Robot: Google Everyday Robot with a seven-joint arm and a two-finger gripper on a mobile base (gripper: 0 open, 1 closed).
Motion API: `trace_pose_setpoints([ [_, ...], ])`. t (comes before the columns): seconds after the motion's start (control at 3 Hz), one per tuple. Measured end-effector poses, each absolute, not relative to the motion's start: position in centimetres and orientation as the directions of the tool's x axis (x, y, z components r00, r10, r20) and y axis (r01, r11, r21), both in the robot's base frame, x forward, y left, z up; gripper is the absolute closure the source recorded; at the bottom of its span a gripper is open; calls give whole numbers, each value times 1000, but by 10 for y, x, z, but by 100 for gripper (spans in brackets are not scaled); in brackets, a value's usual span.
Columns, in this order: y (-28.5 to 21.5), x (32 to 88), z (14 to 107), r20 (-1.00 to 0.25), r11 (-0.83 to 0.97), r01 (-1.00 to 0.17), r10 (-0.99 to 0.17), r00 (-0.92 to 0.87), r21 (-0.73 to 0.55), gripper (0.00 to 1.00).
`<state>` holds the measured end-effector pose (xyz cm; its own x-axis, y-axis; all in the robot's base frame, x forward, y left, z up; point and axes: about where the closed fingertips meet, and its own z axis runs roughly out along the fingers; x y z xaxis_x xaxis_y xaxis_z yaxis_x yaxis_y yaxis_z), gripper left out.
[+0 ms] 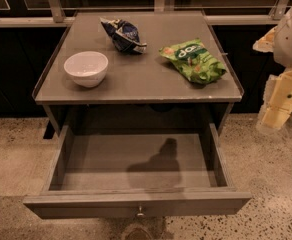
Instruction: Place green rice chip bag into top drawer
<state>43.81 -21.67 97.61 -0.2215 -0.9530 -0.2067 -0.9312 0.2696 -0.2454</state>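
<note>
My gripper is going to close on the end (pixel 215 68) of the green rice chip bag that lies farthest away from the dark blue and white snack bag.
The green rice chip bag (pixel 193 60) lies flat on the right side of the grey table top (pixel 146 81), near its right edge. The top drawer (pixel 136 204) is pulled wide open below the table top, toward the camera. Its floor holds nothing but a shadow, and a small round knob sits at the middle of its front panel. My gripper (pixel 277 108) hangs at the far right of the view, off the table's right side, level with the table's front edge. It is apart from the bag and holds nothing.
A white bowl (pixel 86 68) stands on the left of the table top. A dark blue and white snack bag (pixel 123 34) lies at the back middle. A raised lip runs along the table's sides. Speckled floor surrounds the table; a railing and dark wall are behind it.
</note>
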Motion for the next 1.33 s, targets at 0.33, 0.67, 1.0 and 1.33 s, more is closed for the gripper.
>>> trace_pose_setpoints([
  [0.33, -217, 438, 976, -207, 270, -931, -953, -222, -245, 0],
  [0.67, -218, 444, 980, -212, 271, -925, -953, -218, -265, 0],
  [1.0, -233, 478, 983, -260, 276, -915, -944, -202, -293, 0],
  [1.33, -251, 529, 982, -341, 268, -909, -927, -154, -318, 0],
])
